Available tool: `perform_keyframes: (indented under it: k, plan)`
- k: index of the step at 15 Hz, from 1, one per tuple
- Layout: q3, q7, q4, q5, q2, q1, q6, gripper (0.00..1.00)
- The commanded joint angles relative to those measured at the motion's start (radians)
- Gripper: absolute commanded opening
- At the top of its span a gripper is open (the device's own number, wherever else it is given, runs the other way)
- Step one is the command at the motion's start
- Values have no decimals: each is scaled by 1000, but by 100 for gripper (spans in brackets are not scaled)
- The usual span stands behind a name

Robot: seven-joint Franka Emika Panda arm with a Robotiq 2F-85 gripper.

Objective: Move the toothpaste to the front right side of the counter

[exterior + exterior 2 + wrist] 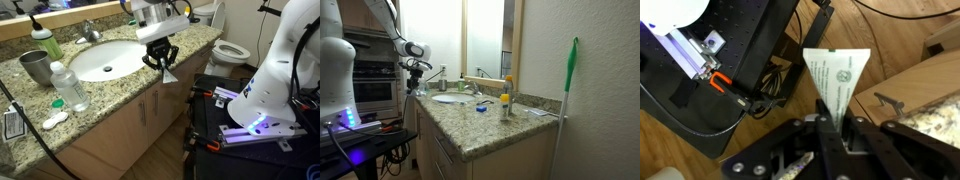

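I need to let go of the toothpaste, now hanging off the counter's edge, on the granite counter's front edge (126, 94), in front of the sink.
My gripper (160, 60) is shut on the toothpaste (169, 73), a small flat white tube that hangs below the jaws, off the front edge of the granite counter (130, 85) near the sink (108, 60). In the wrist view the jaws (830, 125) pinch the tube's narrow end and the white tube (836, 72) with its green round mark fans out over the floor and the cabinet door. In an exterior view the gripper (414, 72) hovers beside the counter's far end (470, 125); the white tube hangs below the jaws there.
On the counter stand a clear bottle (68, 87), a grey cup (35, 67), a green bottle (45, 42) and a small white item (54, 119). A toilet (232, 50) stands behind. The robot base (255, 100) on a black cart (215, 125) is close to the cabinet doors (140, 120).
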Motion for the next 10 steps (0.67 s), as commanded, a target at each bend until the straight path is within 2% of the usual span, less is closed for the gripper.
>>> perform_keyframes:
  k: [1,4,6,8,10]
  plan:
    - [51,42,75,-147,114,46,27,4]
    - [50,100,130,-304,174,78,68,4]
    - [47,92,156,-336,191,97,119,4]
    - [59,48,170,-286,192,115,185,4]
    - [76,-36,173,-175,187,128,228,4]
